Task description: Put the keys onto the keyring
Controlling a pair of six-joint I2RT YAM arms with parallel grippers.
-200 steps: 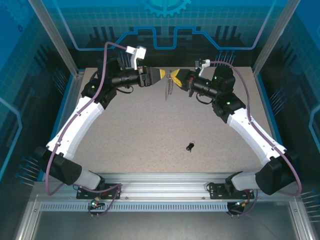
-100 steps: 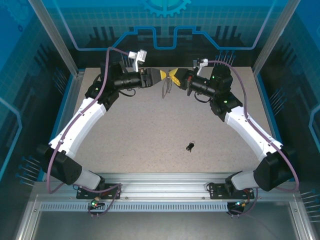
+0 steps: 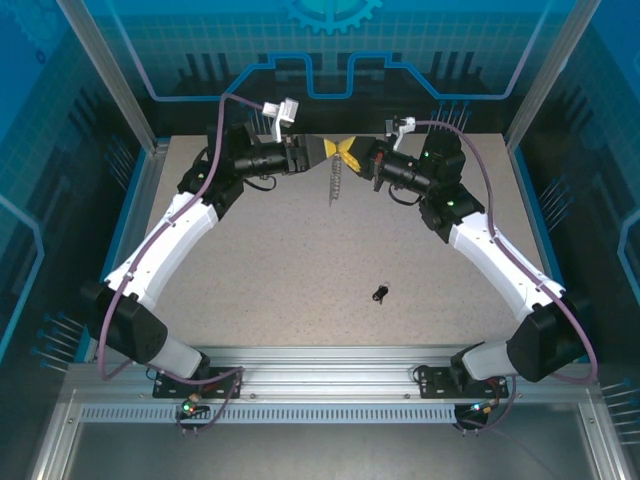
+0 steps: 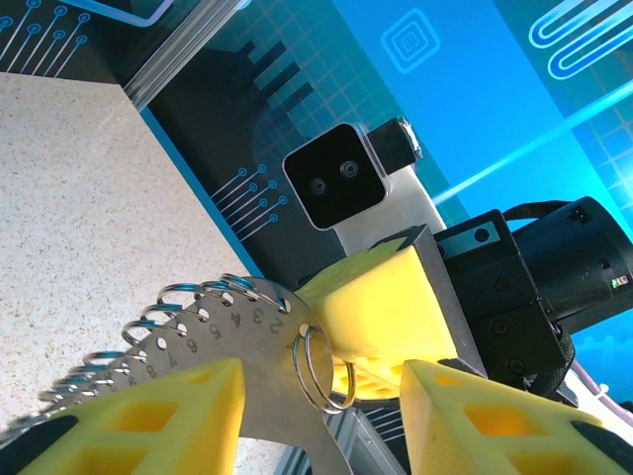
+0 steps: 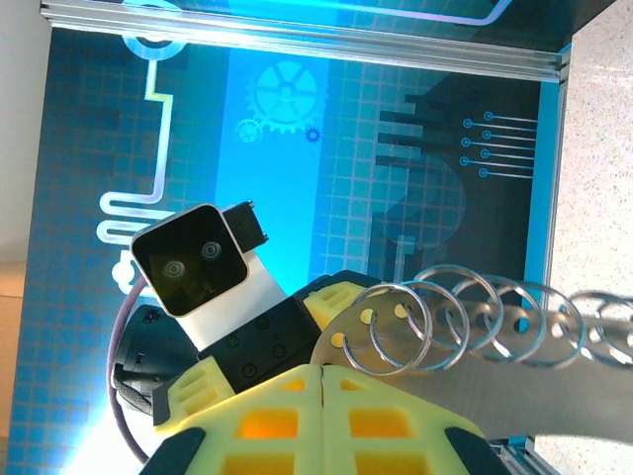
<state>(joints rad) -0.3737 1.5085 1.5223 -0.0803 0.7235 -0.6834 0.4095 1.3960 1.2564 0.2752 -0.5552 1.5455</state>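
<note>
The split ring is crowded by my right gripper's fingers, so my left gripper should pinch it while my right gripper opens, backs off and retakes the grey plate [image 4: 265, 346].
The keyring [image 3: 337, 178], a flat grey metal loop with numbered holes and a row of silvery rings, hangs above the far middle of the table. My right gripper [image 3: 350, 152] is shut on its upper end; the yellow fingers [image 5: 321, 381] meet over the grey plate [image 5: 495, 381]. My left gripper [image 3: 326, 150] faces it from the left, open. Its fingertips [image 4: 321, 396] straddle the plate [image 4: 227, 327] and one split ring [image 4: 321, 368] without pinching either. The keys [image 3: 380, 292], a tiny dark cluster, lie on the table well in front of both grippers.
The speckled table [image 3: 300, 260] is walled by blue panels and aluminium posts at the back and sides. A metal rail [image 3: 330, 360] runs along the near edge by the arm bases.
My left gripper has moved right until its fingers straddle the keyring's end, and its jaws have narrowed. My right gripper shifted slightly left with the keyring. The keys have not moved.
</note>
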